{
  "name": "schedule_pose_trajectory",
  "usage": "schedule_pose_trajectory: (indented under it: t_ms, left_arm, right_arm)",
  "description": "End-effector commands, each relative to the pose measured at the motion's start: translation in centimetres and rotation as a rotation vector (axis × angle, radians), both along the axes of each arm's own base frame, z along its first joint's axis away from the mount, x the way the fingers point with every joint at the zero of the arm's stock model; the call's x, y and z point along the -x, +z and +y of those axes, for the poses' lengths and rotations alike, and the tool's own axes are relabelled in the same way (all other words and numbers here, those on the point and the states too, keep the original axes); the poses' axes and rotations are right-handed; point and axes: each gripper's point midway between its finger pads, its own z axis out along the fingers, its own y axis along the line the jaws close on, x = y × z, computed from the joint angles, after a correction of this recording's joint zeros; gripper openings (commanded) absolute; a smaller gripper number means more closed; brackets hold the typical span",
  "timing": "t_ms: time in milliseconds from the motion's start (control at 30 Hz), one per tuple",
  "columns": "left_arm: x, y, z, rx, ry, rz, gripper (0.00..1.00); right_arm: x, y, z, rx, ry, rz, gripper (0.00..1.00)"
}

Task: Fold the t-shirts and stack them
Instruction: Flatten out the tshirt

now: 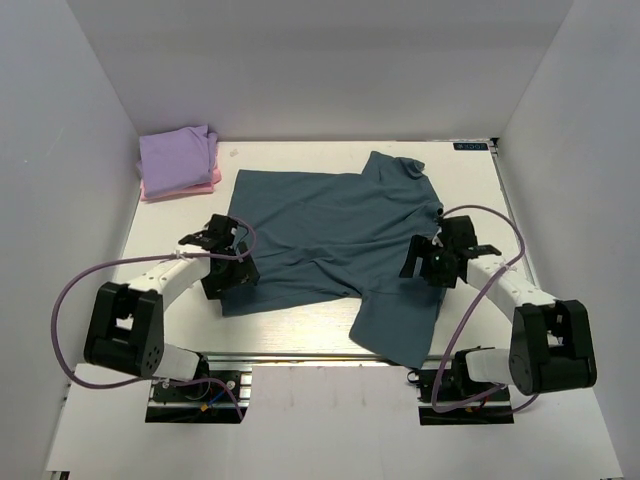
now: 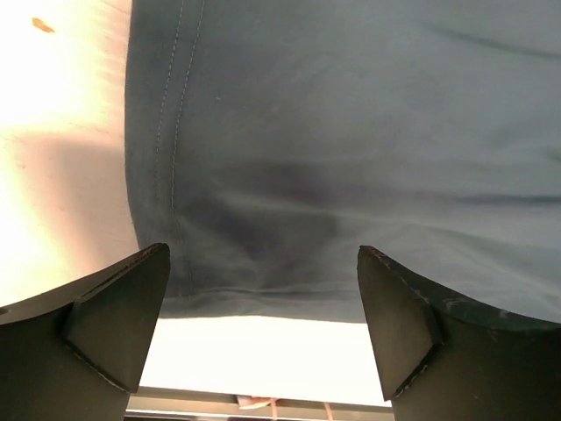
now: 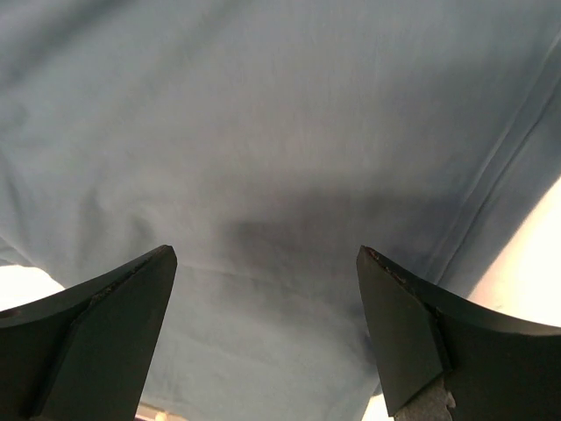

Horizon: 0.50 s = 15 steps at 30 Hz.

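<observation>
The teal-blue t-shirt lies rumpled, with one part sticking out toward the table's near edge. Next, my left gripper pinches the t-shirt's hemmed corner (image 1: 230, 306) and lifts it before folding.
The dark teal-blue t-shirt (image 1: 330, 235) lies spread out flat across the middle of the table, with one part reaching down toward the near edge (image 1: 400, 325). My left gripper (image 1: 230, 278) hovers open over its near-left corner. In the left wrist view the hemmed corner of the shirt (image 2: 351, 132) lies between and beyond the open gripper (image 2: 263, 254). My right gripper (image 1: 428, 265) hangs open over the shirt's right side. The right wrist view is filled by teal cloth (image 3: 263, 132) under the open gripper (image 3: 263, 254). The folded lavender shirt (image 1: 178, 155) lies on the folded pink one (image 1: 185, 187) at the back left.
White walls close in the table (image 1: 470, 190) on the left, back and right. Bare tabletop shows beside the shirt's left edge (image 2: 61, 175) and near its right hem (image 3: 535, 254). The table's near edge with a metal rail (image 1: 300, 355) runs just below the shirt.
</observation>
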Motion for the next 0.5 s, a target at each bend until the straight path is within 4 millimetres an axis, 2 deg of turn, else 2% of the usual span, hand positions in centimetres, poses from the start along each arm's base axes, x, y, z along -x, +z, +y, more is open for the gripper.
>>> schedule_pose_trajectory:
  t_ms: [0,133,200,233,267,300,333,400,433,467]
  left_arm:
    - [-0.8,-0.8,-0.3,0.016,0.019,-0.006,0.93]
    - [-2.9,-1.4,-0.6,0.007,0.022,-0.013,0.74]
    - [-3.6,-2.6,-0.1,-0.027,0.026,0.016,0.65]
    - [-4.9,-2.3,-0.1,-0.035,0.03,0.001,0.61]
    - [-5.1,-2.7,0.0,-0.054,0.023,0.021,0.59]
    - [-5.0,-4.0,0.2,-0.075,0.024,0.069,0.55]
    - [-6.1,-3.8,0.0,-0.079,0.011,0.068,0.51]
    - [-6.9,-4.6,-0.1,-0.09,-0.002,0.096,0.46]
    - [-7.9,-5.2,-0.4,-0.094,-0.003,0.113,0.46]
    - [-8.6,-5.4,-0.7,-0.086,-0.017,0.112,0.46]
  right_arm:
    - [0.6,-0.5,0.6,-0.029,-0.023,0.017,0.89]
    - [-0.3,-2.0,0.1,0.003,-0.074,0.058,0.89]
    - [-1.6,-2.7,0.0,0.011,-0.101,0.093,0.89]
    - [-2.0,-3.0,-0.6,0.048,-0.125,0.1,0.89]
    - [-3.4,-3.6,-0.8,0.064,-0.14,0.121,0.89]
    - [-4.0,-3.8,-1.0,0.072,-0.169,0.128,0.89]
    - [-5.0,-4.2,-1.8,0.116,-0.197,0.139,0.89]
    - [-8.0,-4.7,-2.3,0.122,-0.229,0.147,0.89]
    - [-8.6,-4.8,-2.8,0.129,-0.242,0.156,0.89]
    - [-10.4,-4.7,-2.9,0.131,-0.234,0.143,0.89]
